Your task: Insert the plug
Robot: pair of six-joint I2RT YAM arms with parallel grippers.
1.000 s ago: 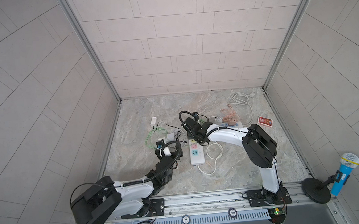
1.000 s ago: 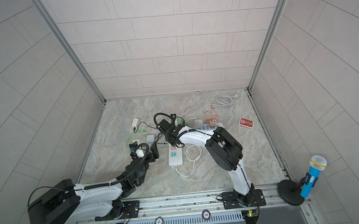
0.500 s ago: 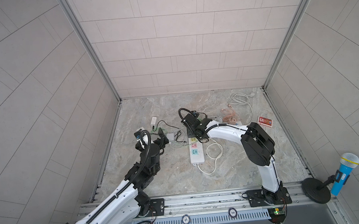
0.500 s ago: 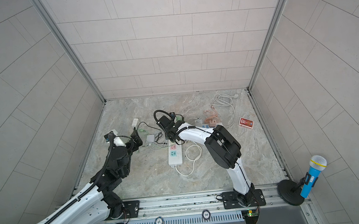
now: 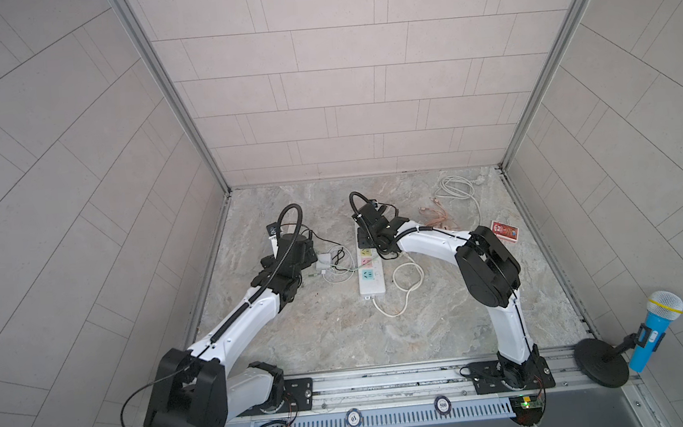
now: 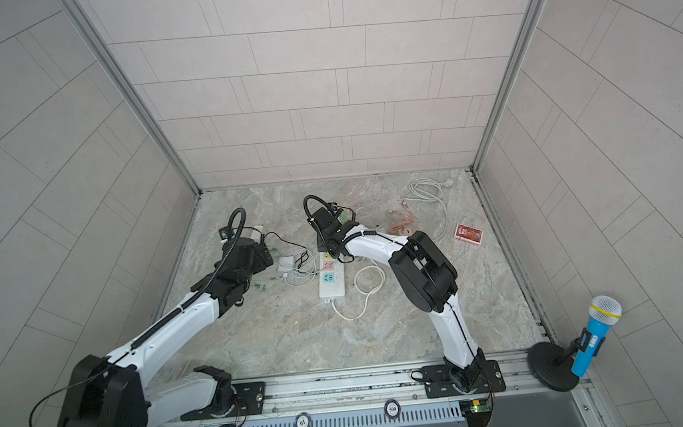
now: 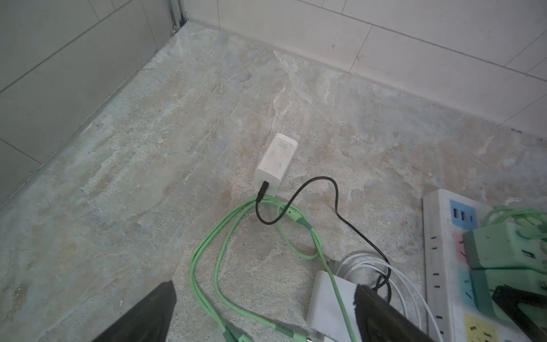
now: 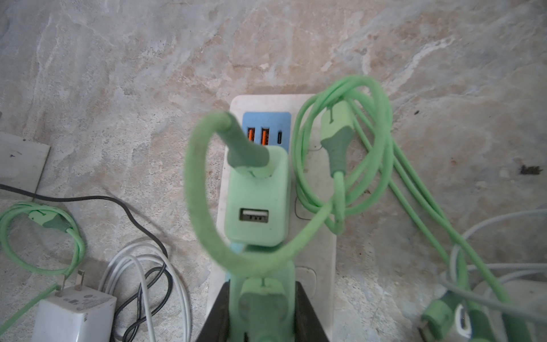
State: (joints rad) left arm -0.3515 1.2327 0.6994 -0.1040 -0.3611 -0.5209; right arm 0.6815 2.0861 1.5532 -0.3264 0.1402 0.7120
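Observation:
The robot's left gripper needs to next take hold of the white adapter's sides [image 5: 325, 260] [image 7: 333, 305], close to the white coiled cable by the power strip.
A white power strip [image 5: 372, 281] lies on the stone floor, seen in both top views. My right gripper [image 8: 261, 285] is shut on a green plug [image 8: 262, 299] that stands on the strip's face [image 8: 313, 245]. I cannot tell how deep its prongs sit. Just ahead of it a second green charger [image 8: 257, 201] with a USB port sits in the strip. My left gripper [image 7: 264, 286] hangs open and empty above the floor, left of the strip, over green cables [image 7: 225, 251]. A white adapter [image 7: 328, 299] lies beside one of its fingers.
A small white charger [image 7: 275, 165] with a black cable lies ahead of the left gripper. The strip's white cord [image 5: 404, 284] loops to the right. A pink cable [image 5: 436, 219], a white cable coil [image 5: 454, 189] and a red box [image 5: 505, 231] lie at the back right. Walls enclose three sides.
My left arm has swung back and to the left, over the green cables left of the strip, jaws open. The right gripper has stayed at the strip.

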